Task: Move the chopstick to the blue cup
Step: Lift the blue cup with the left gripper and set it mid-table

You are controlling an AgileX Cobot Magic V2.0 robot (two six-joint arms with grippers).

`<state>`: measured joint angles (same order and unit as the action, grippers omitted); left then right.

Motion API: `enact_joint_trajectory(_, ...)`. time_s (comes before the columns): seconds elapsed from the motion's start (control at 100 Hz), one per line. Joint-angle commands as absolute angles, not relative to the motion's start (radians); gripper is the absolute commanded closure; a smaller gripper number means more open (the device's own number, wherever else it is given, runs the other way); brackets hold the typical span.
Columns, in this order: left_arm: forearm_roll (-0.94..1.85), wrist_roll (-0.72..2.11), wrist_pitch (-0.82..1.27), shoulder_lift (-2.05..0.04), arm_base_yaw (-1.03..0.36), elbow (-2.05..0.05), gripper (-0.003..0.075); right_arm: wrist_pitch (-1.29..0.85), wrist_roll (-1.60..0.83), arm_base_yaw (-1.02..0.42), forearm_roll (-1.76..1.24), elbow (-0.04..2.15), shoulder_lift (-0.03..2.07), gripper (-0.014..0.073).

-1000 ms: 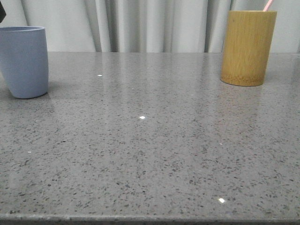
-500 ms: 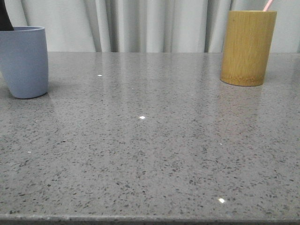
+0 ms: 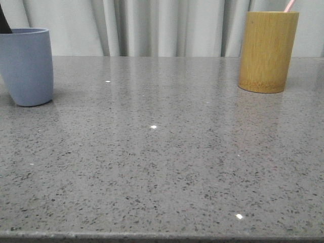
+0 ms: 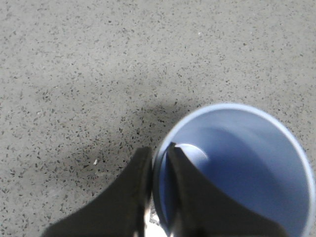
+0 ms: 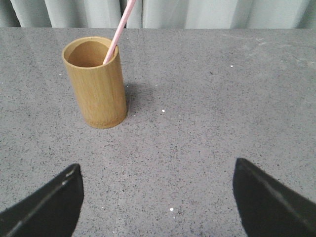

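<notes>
Next, my left gripper releases the blue cup on the open grey table (image 3: 155,99), about halfway across to the bamboo cylinder.
The blue cup (image 3: 28,66) stands at the far left of the table. In the left wrist view I look down into it (image 4: 247,158). My left gripper (image 4: 158,150) is shut on its rim, one finger outside the wall and one inside; a dark fingertip (image 3: 4,23) shows above the rim in the front view. A pale pink chopstick (image 3: 289,5) leans in the bamboo cylinder (image 3: 267,50) at the far right, only its upper end visible. In the right wrist view the chopstick (image 5: 121,27) and bamboo cylinder (image 5: 98,89) lie ahead of my right gripper (image 5: 158,197), which is open, empty and well short of them.
The grey speckled table (image 3: 162,152) runs to a front edge at the bottom of the front view. Pale curtains (image 3: 162,25) hang behind the table.
My left gripper's dark finger has come down at the blue cup's rim, and the cup has shifted very slightly to the right. The bamboo cylinder and chopstick have not moved.
</notes>
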<state>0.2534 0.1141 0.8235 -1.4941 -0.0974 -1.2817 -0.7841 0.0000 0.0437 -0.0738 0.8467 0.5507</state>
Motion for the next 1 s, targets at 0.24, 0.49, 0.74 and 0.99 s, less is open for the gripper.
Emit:
enact_joint_trajectory(0.24,0.316,0.121,0.867,-1.465,-0.098,-1.431,0.0739,-0.706,0.0,0.05,-0.076,0.879,0.562,-0.0022)
enact_joint_trajectory(0.49,0.312,0.136,0.918,-1.472,-0.218,-1.539,0.0739,-0.706,0.0,0.05,-0.076,0.879,0.562,-0.0022)
enact_joint_trajectory(0.74,0.305,0.136,0.943,-1.606,-0.339,-1.668,0.0739,-0.704,0.0,0.05,-0.076,0.879,0.562,-0.0022)
enact_joint_trajectory(0.99,0.303,0.136,0.963,-1.741,-0.434,-1.821,0.0739,-0.704,0.0,0.05,-0.076,0.879,0.562,-0.0022)
